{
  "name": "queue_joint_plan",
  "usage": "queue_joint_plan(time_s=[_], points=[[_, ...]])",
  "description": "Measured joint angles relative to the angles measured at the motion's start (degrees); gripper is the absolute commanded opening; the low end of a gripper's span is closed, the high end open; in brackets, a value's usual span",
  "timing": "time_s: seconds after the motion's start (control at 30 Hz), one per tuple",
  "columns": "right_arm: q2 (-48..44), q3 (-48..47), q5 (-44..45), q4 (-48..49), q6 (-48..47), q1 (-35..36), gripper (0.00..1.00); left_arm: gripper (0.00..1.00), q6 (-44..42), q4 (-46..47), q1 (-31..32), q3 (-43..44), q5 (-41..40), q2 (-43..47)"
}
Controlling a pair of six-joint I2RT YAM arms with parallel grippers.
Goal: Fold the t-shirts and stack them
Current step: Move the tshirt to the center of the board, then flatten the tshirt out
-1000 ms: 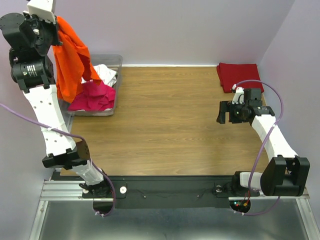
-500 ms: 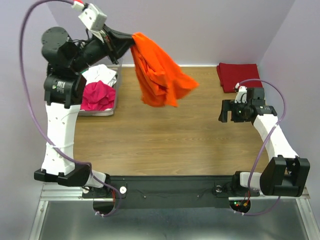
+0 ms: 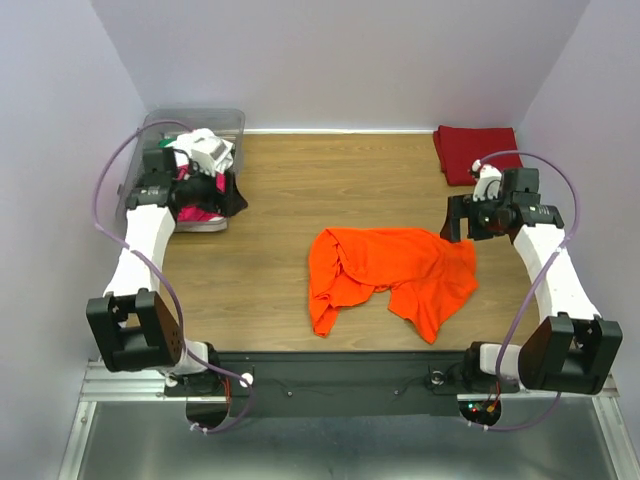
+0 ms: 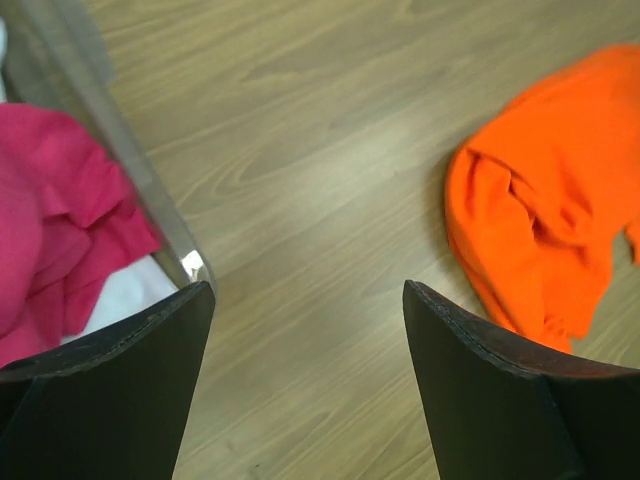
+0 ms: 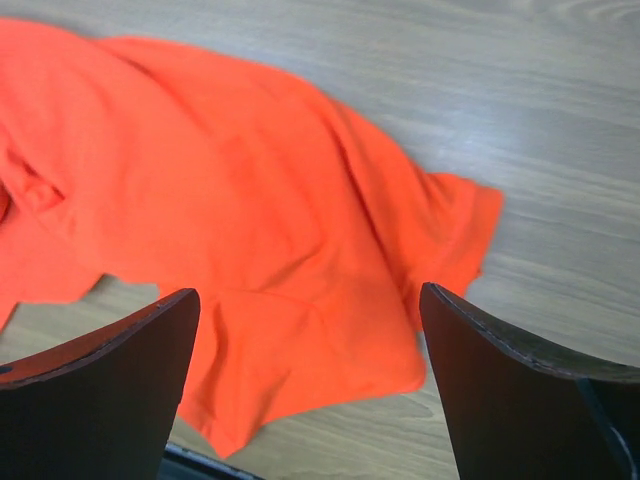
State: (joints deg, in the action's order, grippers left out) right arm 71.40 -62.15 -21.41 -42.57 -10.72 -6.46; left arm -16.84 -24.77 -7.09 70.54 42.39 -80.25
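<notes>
Next, my left gripper takes the t-shirt's left edge (image 3: 327,238) and stretches it against my right gripper before folding, as the orange t-shirt lies bunched right of the table's center.
A bright orange t-shirt (image 3: 390,272) lies crumpled and spread on the wooden table, right of centre. Off to the left, my left gripper (image 3: 233,196) stands open and empty beside the clear bin (image 3: 224,117); its wrist view has bare wood between the fingers (image 4: 120,385) and the orange t-shirt (image 4: 545,230) at the right. Over the shirt's right edge my right gripper (image 3: 457,222) is open, with the orange t-shirt (image 5: 250,220) below its fingers (image 5: 505,390). A folded dark red t-shirt (image 3: 478,150) rests in the back right corner. Magenta (image 3: 198,213) and white (image 3: 212,146) t-shirts lie in the bin.
The bin's clear wall (image 4: 140,170) runs just left of my left fingers, with magenta cloth (image 4: 50,230) behind it. Purple walls close the table at the back and both sides. The black rail (image 3: 330,370) with the arm bases runs along the near edge.
My left gripper swung the orange t-shirt out from above the bin and over the table, then opened. The shirt now lies on the table and the left arm has dropped beside the bin. The right arm barely moved.
</notes>
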Motion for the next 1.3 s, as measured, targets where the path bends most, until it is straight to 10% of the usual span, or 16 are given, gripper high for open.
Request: queue_joint_plan(time_s=[0.6, 0.93, 1.1, 1.3], points=[[16.3, 2.5, -2.5, -10.0, -10.3, 0.3, 0.69, 0.82, -6.3, 6.7, 41.1, -16.7, -14.1, -5.5], [30.1, -0.8, 1.5, -9.4, -10.2, 2.1, 0.15, 0.00, -5.4, 8.9, 38.9, -13.4, -19.8, -17.4], [37.4, -11.0, 1.6, -8.3, -7.2, 2.1, 0.18, 0.11, -7.7, 6.3, 29.2, -7.7, -19.9, -20.4], [38.1, -19.6, 1.5, -5.0, -6.1, 2.1, 0.53, 0.48, -11.3, 2.0, 22.9, -1.6, -18.3, -20.4]])
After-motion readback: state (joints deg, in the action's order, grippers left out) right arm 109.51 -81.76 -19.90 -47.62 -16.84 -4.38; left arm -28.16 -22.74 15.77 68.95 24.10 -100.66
